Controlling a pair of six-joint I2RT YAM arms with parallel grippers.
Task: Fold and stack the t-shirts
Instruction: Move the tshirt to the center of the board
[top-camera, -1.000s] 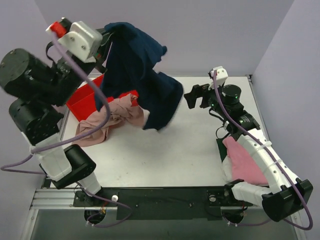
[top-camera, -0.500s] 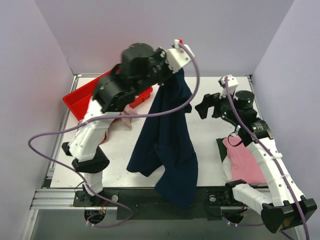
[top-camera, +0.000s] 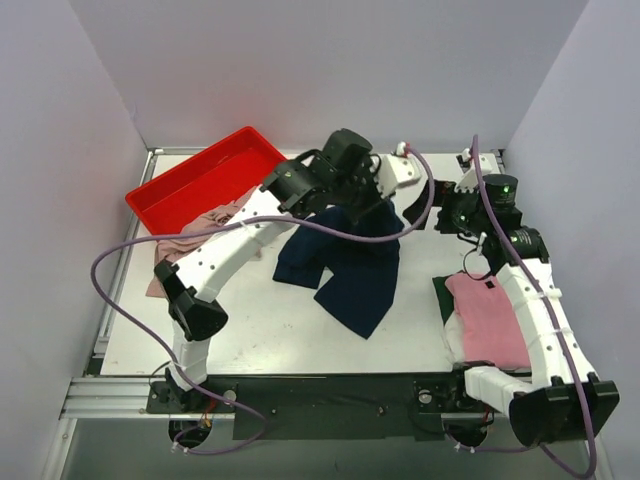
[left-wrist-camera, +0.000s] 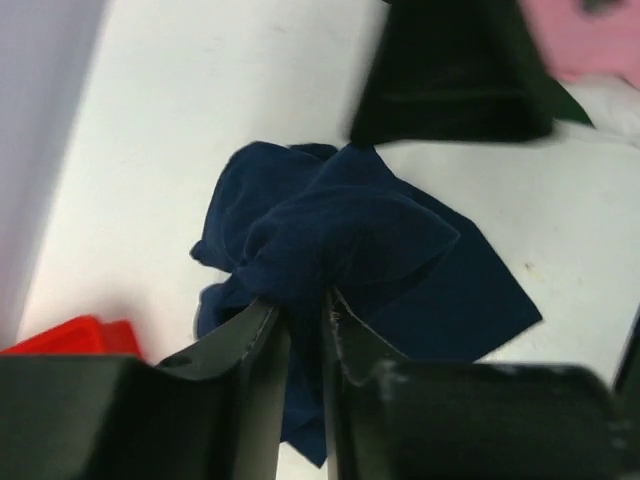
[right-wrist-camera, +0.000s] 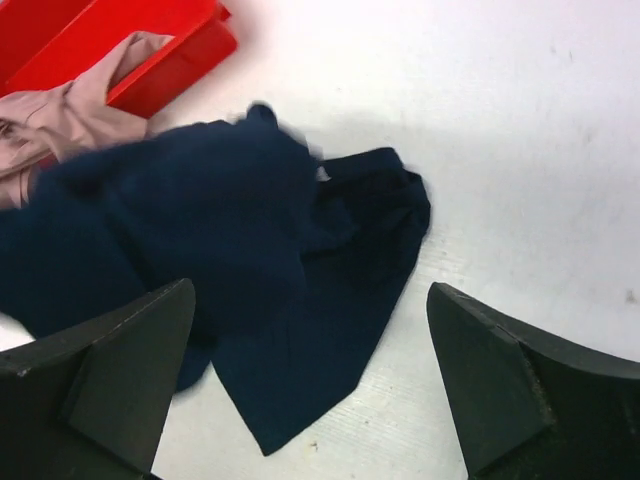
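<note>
I will move my right gripper to the dark navy t-shirt next and close it on its side edge (top-camera: 395, 262) (right-wrist-camera: 404, 255) facing the bright pink t-shirt.
The dark navy t-shirt (top-camera: 345, 265) lies crumpled on the middle of the table, one bunched end lifted. My left gripper (top-camera: 372, 208) is shut on that bunch, and the left wrist view shows cloth pinched between the fingers (left-wrist-camera: 305, 310). My right gripper (top-camera: 420, 208) is open and empty, hovering just right of the shirt's top end. In the right wrist view it (right-wrist-camera: 310, 390) spans the navy shirt (right-wrist-camera: 250, 250) from above. The bright pink t-shirt (top-camera: 490, 315) lies folded at the right edge. The beige-pink t-shirt (top-camera: 185, 235) spills out of the red tray.
The red tray (top-camera: 205, 180) stands at the back left, and also shows in the right wrist view (right-wrist-camera: 130, 40). The left arm reaches across the table from the lower left. A dark green mat (top-camera: 440, 295) lies under the pink shirt.
My left arm swung the navy shirt from high at the back left across to the middle and lowered it onto the table. My right gripper shifted slightly right.
</note>
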